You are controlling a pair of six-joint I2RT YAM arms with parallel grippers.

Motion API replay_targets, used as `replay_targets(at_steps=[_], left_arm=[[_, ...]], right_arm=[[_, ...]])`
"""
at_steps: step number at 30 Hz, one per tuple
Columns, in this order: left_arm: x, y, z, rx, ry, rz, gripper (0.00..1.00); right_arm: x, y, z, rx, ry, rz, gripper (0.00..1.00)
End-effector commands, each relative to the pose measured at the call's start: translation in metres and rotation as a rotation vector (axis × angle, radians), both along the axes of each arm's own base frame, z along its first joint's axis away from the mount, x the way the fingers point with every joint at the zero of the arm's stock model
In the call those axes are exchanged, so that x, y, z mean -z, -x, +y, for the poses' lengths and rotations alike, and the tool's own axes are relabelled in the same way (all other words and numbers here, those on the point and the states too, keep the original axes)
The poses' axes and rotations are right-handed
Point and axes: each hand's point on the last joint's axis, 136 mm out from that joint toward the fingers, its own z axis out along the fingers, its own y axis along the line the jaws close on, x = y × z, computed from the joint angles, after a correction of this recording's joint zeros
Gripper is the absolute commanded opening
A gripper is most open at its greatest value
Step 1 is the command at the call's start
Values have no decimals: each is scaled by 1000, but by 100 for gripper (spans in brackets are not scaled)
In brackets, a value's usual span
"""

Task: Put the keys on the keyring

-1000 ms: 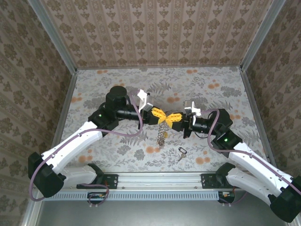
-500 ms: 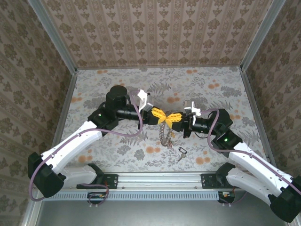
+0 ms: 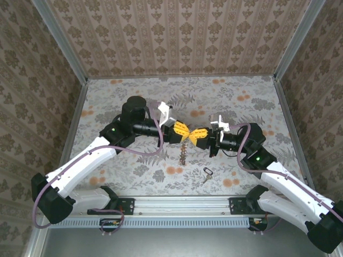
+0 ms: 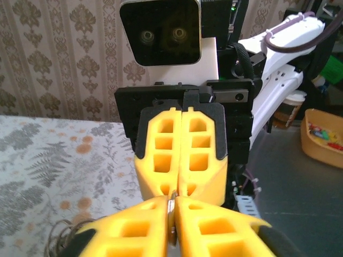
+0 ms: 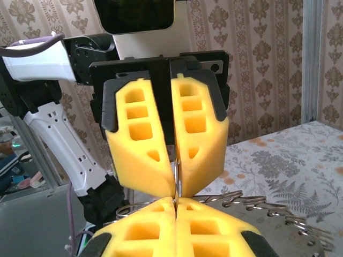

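Note:
My left gripper needs to open, back away and take the ring (image 4: 172,206) from a steeper angle, because both grippers crowd the thin metal edge tip to tip.
The keyring (image 3: 184,152) hangs as a floppy dark chain over the middle of the table, below the two yellow-fingered grippers that meet tip to tip. My right gripper (image 3: 196,136) is shut on a thin metal edge of the ring (image 5: 176,184). My left gripper (image 3: 181,131) faces it with its fingers (image 5: 140,155) a little apart, and the same metal edge (image 4: 171,217) stands in the narrow gap. Wire loops of the keyring (image 5: 252,202) spread out beside my right gripper (image 5: 176,201). One small key (image 3: 206,174) with a dark tag lies on the cloth near the front, right of the chain.
The floral tablecloth (image 3: 134,96) is walled by patterned panels at the back and both sides. A metal rail (image 3: 177,203) with both arm bases runs along the near edge. Beyond the table, an orange bin (image 4: 324,136) shows in the left wrist view.
The left gripper's fingers have parted slightly around the ring's edge. The hanging chain has swung back left and now hangs narrower and straighter. The right gripper stays shut.

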Motion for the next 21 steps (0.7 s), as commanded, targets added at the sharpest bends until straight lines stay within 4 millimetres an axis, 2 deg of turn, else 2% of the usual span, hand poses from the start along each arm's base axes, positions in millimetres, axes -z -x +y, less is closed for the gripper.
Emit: replay_targets(at_steps=[1, 6, 10, 17, 21], left_arm=[[1, 9, 5, 3, -52, -9, 29], [1, 3, 13, -74, -116, -41, 39], [1, -2, 21, -130, -167, -68, 39], [-13, -6, 32, -168, -248, -123, 35], [-10, -8, 34, -150, -317, -130, 35]], right_arm=[[-31, 1, -5, 18, -45, -63, 0], [-23, -2, -7, 42, -2, -42, 0], [-18, -3, -7, 45, 19, -28, 0], [-5, -6, -8, 65, 90, 9, 0], [1, -8, -10, 82, 142, 39, 0]])
